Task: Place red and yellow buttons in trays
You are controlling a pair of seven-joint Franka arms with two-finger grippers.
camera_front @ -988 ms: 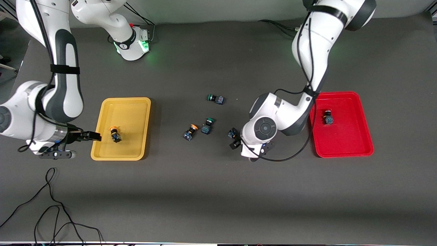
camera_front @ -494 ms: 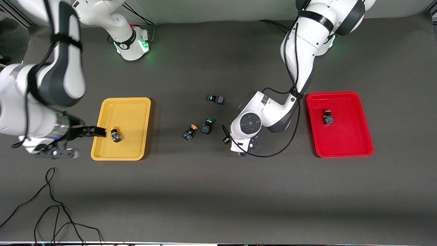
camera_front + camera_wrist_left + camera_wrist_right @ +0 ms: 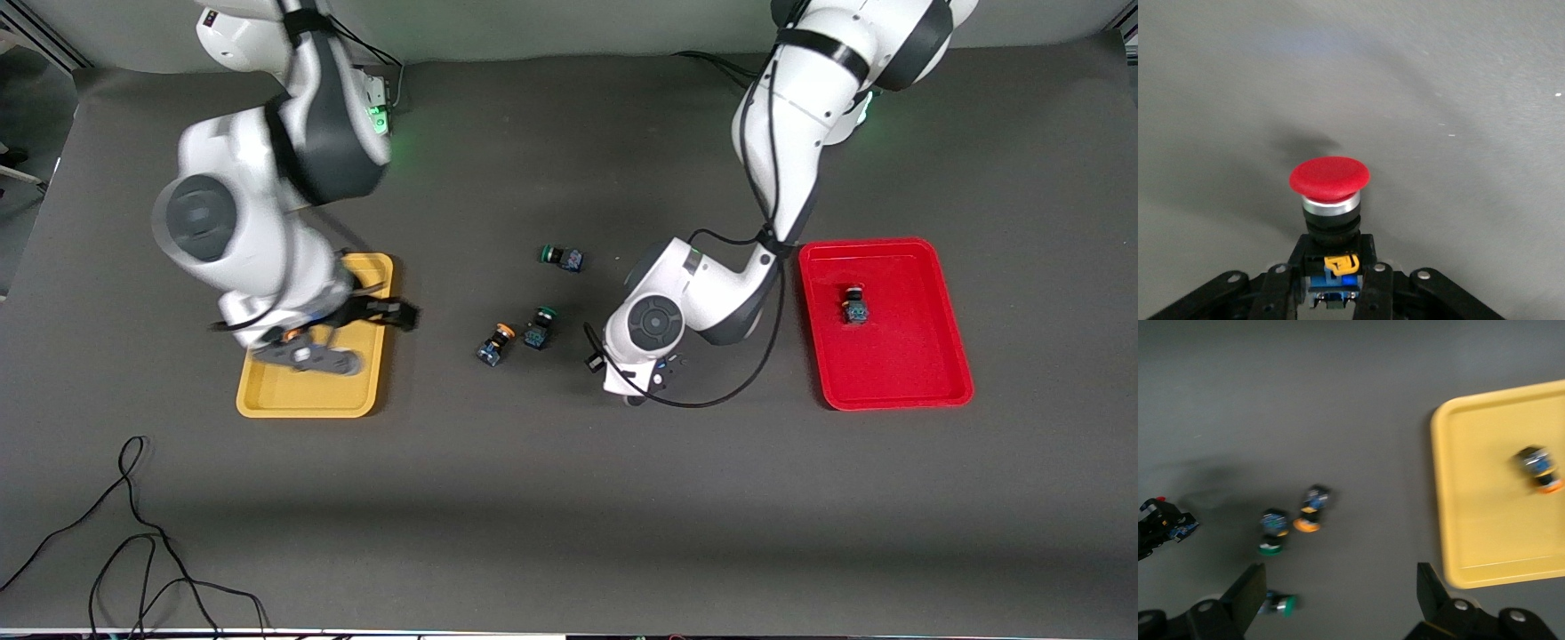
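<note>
I should use my left gripper to let go of the red-capped button near the middle of the red tray point(image 3: 908, 340), beside the second red button.
My left gripper point(image 3: 594, 360) is shut on a red-capped button point(image 3: 1329, 179), gripping its black-and-blue body over the mat between the loose buttons and the red tray point(image 3: 942, 373); its fingers point(image 3: 1375, 293) press both sides. A second red button point(image 3: 855, 304) sits in the red tray. My right gripper point(image 3: 396, 313) is open and empty over the yellow tray's point(image 3: 307, 400) edge that faces the table's middle. A yellow-capped button point(image 3: 1538, 468) lies in the yellow tray point(image 3: 1485, 520). Another yellow-capped button point(image 3: 495, 342) lies on the mat; it also shows in the right wrist view point(image 3: 1310, 513).
Two green-capped buttons lie on the mat: one point(image 3: 540, 325) right beside the loose yellow one, one point(image 3: 562, 257) farther from the front camera. Black cables point(image 3: 133, 533) trail on the mat near the front edge at the right arm's end.
My right arm has swung from outside the yellow tray across it toward the table's middle. My left gripper shifted a little toward the loose buttons and down, then closed on the red button.
</note>
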